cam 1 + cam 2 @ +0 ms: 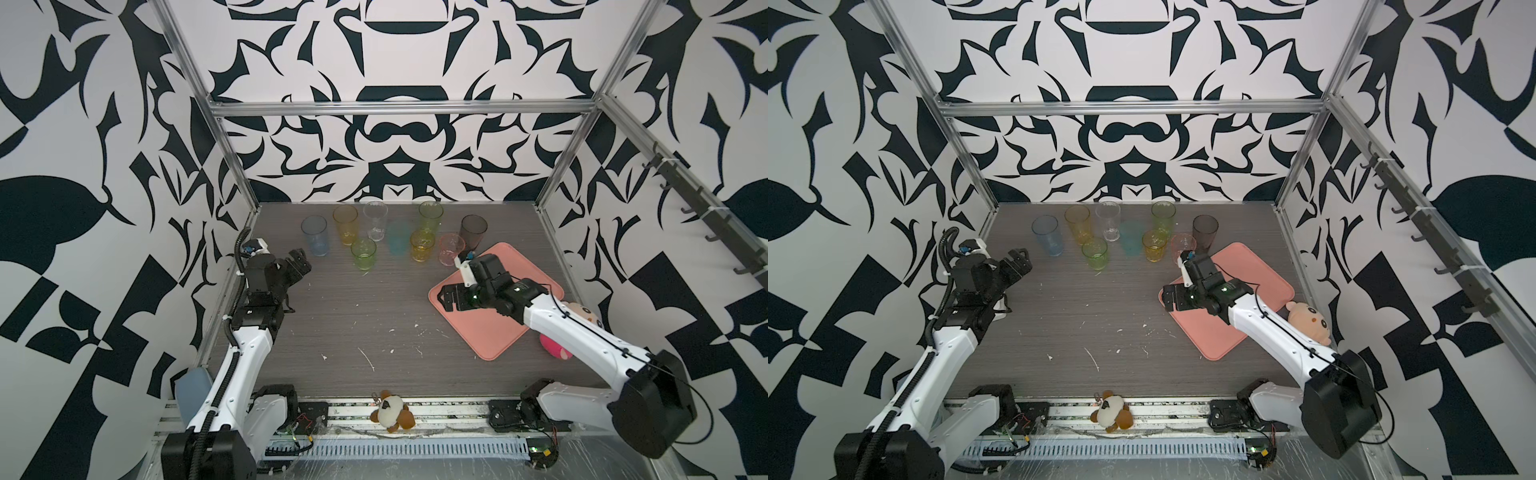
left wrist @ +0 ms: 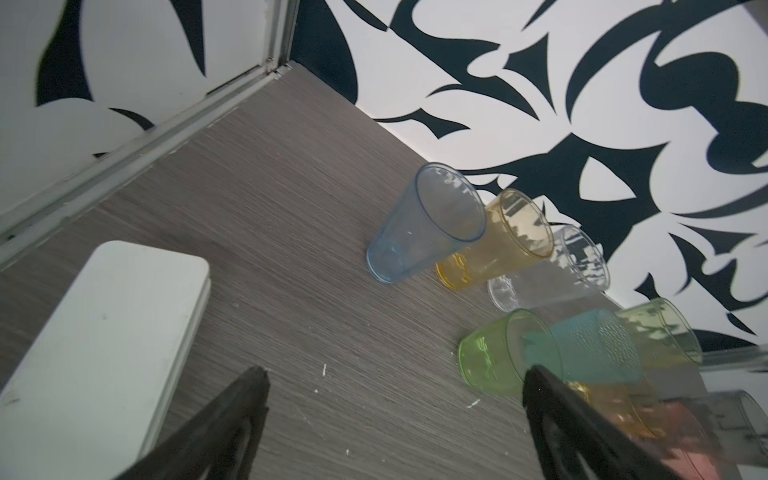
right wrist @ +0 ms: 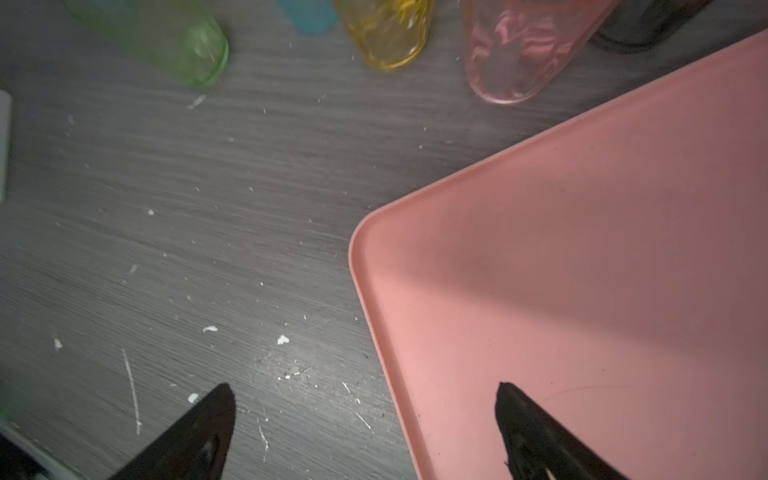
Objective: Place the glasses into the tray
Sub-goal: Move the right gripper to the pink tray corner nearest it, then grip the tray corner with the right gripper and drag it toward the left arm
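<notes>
The robot's right gripper will close on the salmon-pink tray's rim (image 1: 448, 319) (image 3: 391, 384), on the front side of the tray near its corner that points toward the left gripper.
Several see-through glasses stand upright along the back of the table in both top views, from the blue one (image 1: 316, 237) (image 2: 424, 224) to the smoky grey one (image 1: 473, 230). The short green (image 1: 363, 254) (image 3: 183, 45), yellow (image 3: 388, 33) and pink (image 1: 451, 249) (image 3: 519, 58) ones stand in front. The salmon-pink tray (image 1: 486, 328) (image 1: 1217, 332) (image 3: 582, 249) lies bare at the right. My left gripper (image 1: 300, 262) (image 2: 397, 374) hovers open left of the blue glass. My right gripper (image 1: 446, 297) (image 3: 365, 386) hangs open across the tray's left rim.
A plush doll (image 1: 1308, 316) lies against the tray's right side under my right arm. A small plush bear (image 1: 392, 411) sits on the front rail. A white box (image 2: 104, 332) lies by the left wall, and a pale blue container (image 1: 193, 384) at the front left.
</notes>
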{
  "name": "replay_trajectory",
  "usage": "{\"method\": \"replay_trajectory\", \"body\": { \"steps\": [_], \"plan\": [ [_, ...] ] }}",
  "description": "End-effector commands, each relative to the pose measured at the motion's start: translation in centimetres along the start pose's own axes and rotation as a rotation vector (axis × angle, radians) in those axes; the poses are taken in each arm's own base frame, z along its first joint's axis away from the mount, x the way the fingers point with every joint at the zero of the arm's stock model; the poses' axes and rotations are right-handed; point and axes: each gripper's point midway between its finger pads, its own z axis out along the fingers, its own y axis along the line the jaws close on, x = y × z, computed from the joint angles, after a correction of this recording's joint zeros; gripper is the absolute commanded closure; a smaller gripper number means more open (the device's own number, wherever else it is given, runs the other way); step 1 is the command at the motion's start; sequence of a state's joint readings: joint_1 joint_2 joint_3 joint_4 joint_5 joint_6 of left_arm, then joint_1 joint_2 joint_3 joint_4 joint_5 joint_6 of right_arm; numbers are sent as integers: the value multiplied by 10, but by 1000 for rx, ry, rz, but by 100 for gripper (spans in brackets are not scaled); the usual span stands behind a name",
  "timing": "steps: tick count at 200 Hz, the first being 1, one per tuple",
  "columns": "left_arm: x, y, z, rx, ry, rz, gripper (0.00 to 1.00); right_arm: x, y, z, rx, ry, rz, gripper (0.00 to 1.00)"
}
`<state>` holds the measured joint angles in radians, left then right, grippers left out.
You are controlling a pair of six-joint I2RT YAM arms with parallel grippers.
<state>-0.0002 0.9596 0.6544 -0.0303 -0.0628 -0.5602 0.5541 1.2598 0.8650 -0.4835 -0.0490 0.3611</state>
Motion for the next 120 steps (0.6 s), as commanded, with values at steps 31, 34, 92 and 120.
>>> {"method": "replay_trajectory", "body": {
  "steps": [31, 34, 92, 120],
  "plan": [
    [9, -21, 5, 121, 59, 28, 0, 13, 10, 21, 140, 56, -62, 3],
    [10, -21, 5, 120, 62, 27, 0, 14, 11, 23, 141, 61, -62, 3],
    [17, -27, 13, 156, 108, 20, 1, 27, 11, 46, 203, 132, -73, 25],
    [19, -28, 14, 162, 118, 20, 1, 28, 6, 51, 250, 129, -87, 35]
  ]
}}
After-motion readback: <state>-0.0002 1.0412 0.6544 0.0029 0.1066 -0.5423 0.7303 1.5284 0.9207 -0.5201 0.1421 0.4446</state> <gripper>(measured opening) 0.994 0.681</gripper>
